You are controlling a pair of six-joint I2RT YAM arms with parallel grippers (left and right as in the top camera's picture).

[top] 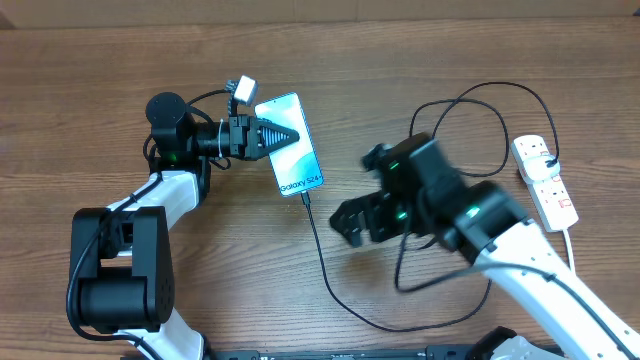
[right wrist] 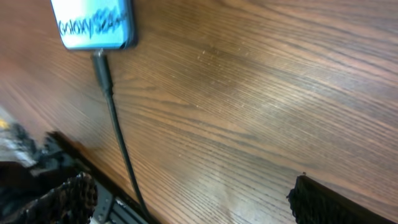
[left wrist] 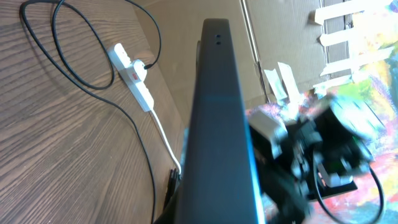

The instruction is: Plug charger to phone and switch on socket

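Note:
My right gripper will grip the charger's black housing (right wrist: 103, 73) and push it in before switching on the socket, because its connector sits shallow at the phone's near end.
The phone (top: 296, 160) is held up off the table, left of centre, its "Galaxy S24" end toward me. My left gripper (top: 287, 135) is shut on the phone, whose dark edge fills the left wrist view (left wrist: 214, 124). The charger's connector (top: 306, 200) sits at the phone's near end and looks inserted (right wrist: 101, 62). Its black cable (top: 325, 270) loops round to a white plug (top: 552, 162) in the white socket strip (top: 548, 190), which also shows in the left wrist view (left wrist: 134, 74). My right gripper (top: 352, 220) is open and empty, blurred, right of the connector and above bare table (right wrist: 196, 199).
The cable makes big loops (top: 480, 110) between the phone and the strip, partly under my right arm. The strip's white cord (top: 572, 250) runs toward the near right edge. The near table edge shows in the right wrist view (right wrist: 81, 162).

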